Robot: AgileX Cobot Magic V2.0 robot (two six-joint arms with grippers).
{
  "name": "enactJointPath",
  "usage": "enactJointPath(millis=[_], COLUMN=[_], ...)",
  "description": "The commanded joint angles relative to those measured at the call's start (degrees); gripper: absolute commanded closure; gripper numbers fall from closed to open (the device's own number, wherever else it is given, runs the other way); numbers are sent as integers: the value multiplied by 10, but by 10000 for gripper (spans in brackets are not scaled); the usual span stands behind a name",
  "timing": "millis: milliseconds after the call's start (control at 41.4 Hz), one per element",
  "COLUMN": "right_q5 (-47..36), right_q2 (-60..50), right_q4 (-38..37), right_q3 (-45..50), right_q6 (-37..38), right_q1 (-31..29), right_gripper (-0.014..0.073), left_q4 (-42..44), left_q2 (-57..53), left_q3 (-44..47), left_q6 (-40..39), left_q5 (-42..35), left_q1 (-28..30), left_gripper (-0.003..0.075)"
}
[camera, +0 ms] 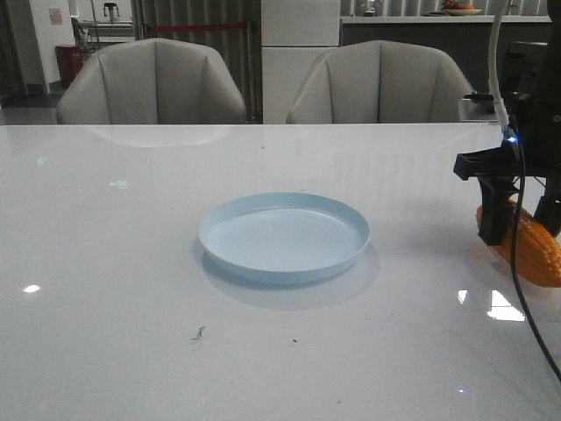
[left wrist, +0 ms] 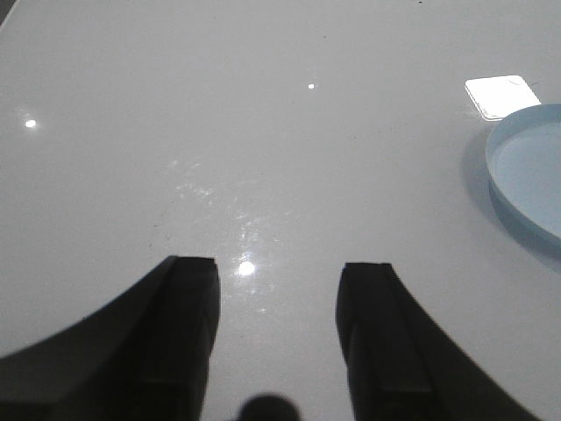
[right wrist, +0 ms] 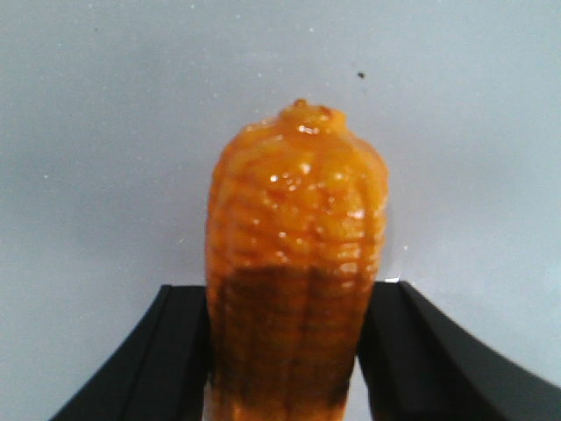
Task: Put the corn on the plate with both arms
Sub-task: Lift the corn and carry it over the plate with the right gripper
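Next, I let go of the orange corn with my right gripper near the middle of the pale blue plate [camera: 299,226].
The orange corn [camera: 536,250] is held above the white table at the far right edge of the front view, well right of the pale blue plate [camera: 283,235]. My right gripper [camera: 519,224] reaches down over the corn, one finger on each side. In the right wrist view the corn [right wrist: 296,228] fills the gap between the black fingers [right wrist: 175,351], which press on its sides; its tip points away from the gripper [right wrist: 285,298]. My left gripper [left wrist: 276,272] is open and empty over bare table. The plate's rim [left wrist: 504,189] shows off to its side. The left arm is out of the front view.
The glossy white table [camera: 131,263] has two grey chairs [camera: 153,83] behind its far edge. A thin cable [camera: 526,289] hangs from the right arm beside a small blue light [camera: 511,138]. Small dark specks [camera: 199,332] lie in front of the plate.
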Motion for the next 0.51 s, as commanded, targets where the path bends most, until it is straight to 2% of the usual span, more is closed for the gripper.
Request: enactJointPath(millis=[0, 193, 483], right_q5=[-11, 17, 57], right_q2=[-29, -29, -29], right_q4=[2, 2, 4], right_q3=[-25, -89, -243], right_q6=[-15, -58, -69], right_q1=[0, 20, 116], right_gripper=[253, 253, 253], left_q4=[-6, -6, -6], left_q2=[-1, -1, -1], left_q3=[-17, -17, -17], left_q6=[-1, -1, -1], left_q5=[-41, -42, -42], left_q1=[1, 1, 1], left_gripper=[340, 340, 340])
